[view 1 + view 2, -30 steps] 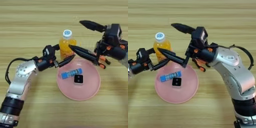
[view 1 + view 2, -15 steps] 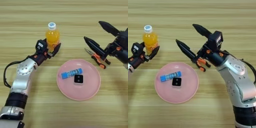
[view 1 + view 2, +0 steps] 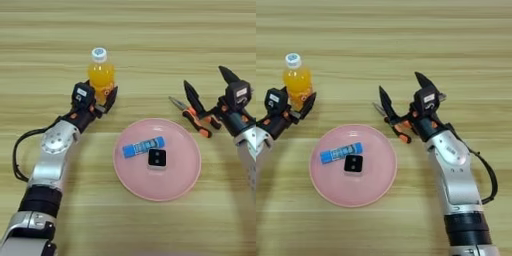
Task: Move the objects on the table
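Observation:
Next, my left gripper releases the orange bottle upright on the table, just off the pink plate's far rim (image 3: 108,121).
An orange bottle (image 3: 101,75) with a white cap is held upright in the air above the table (image 3: 150,30), left of the plate. My left gripper (image 3: 99,96) is at its lower part, one black finger (image 3: 112,95) on its right side, shut on it. Orange-handled pliers (image 3: 194,118) lie flat to the right of the plate. My right gripper (image 3: 203,76) hangs just above them, its two fingers spread wide open and holding nothing. A blue-labelled tube (image 3: 143,147) lies in the pink plate (image 3: 186,179).
A small black square thing (image 3: 157,158) with a pale edge lies in the plate beside the tube. A black cable (image 3: 17,155) loops off my left forearm. My right arm (image 3: 456,180) comes in from the lower right.
The left gripper and the bottle have gone left and away from the plate, then nearly stopped. The right gripper drew back to the right, off the plate, to above the pliers.

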You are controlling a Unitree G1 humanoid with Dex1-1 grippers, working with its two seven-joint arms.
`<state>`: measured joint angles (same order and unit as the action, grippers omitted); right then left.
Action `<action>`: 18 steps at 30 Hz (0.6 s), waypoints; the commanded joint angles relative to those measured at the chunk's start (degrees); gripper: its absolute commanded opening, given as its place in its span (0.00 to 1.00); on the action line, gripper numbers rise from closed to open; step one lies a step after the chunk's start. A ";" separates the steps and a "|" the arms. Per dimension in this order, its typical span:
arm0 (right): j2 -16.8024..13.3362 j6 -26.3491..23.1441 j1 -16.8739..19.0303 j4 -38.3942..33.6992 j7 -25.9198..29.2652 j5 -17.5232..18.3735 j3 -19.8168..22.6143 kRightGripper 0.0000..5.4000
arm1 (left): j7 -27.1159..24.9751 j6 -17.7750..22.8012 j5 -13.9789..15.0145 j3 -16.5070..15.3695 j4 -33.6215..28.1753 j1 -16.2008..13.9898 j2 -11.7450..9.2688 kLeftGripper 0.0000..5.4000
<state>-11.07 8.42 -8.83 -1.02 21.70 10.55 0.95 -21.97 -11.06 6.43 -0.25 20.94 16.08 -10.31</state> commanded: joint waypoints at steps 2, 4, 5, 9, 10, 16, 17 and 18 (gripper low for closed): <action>-0.15 1.13 -2.21 1.19 -0.38 -0.31 0.71 1.00 | 0.25 -0.06 -0.48 0.31 2.52 -0.09 0.75 0.62; -0.07 1.20 -2.42 0.89 -0.41 -0.27 0.72 1.00 | 0.40 -0.12 -0.71 0.42 3.67 -0.24 0.90 0.62; -0.06 1.19 -2.50 0.70 -0.40 -0.24 0.74 1.00 | 0.42 -0.14 -0.79 0.55 4.13 -0.36 0.95 0.62; -0.18 1.19 -2.76 0.33 -0.42 -0.22 0.87 1.00 | 0.76 -1.08 -1.72 1.15 5.43 -0.98 1.02 0.62; -0.16 1.14 -2.87 0.30 -0.47 -0.15 0.93 1.00 | 0.93 -1.31 -2.13 1.31 5.65 -1.11 0.96 0.62; -0.16 1.56 -3.15 -0.05 -0.62 -0.54 0.83 1.00 | 0.97 -1.32 -3.10 1.93 6.03 -3.13 1.08 0.62; -0.20 1.60 -3.16 -0.08 -0.63 -0.57 0.86 1.00 | 0.96 -1.28 -3.13 2.01 5.79 -3.44 1.12 0.62; -0.22 1.62 -3.18 -0.10 -0.64 -0.59 0.89 1.00 | 0.96 -1.32 -3.17 2.09 5.64 -3.68 1.16 0.62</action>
<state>-11.09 9.53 -10.93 -0.26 21.44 10.40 1.69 -21.18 -12.45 4.26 1.12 26.82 13.81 -9.32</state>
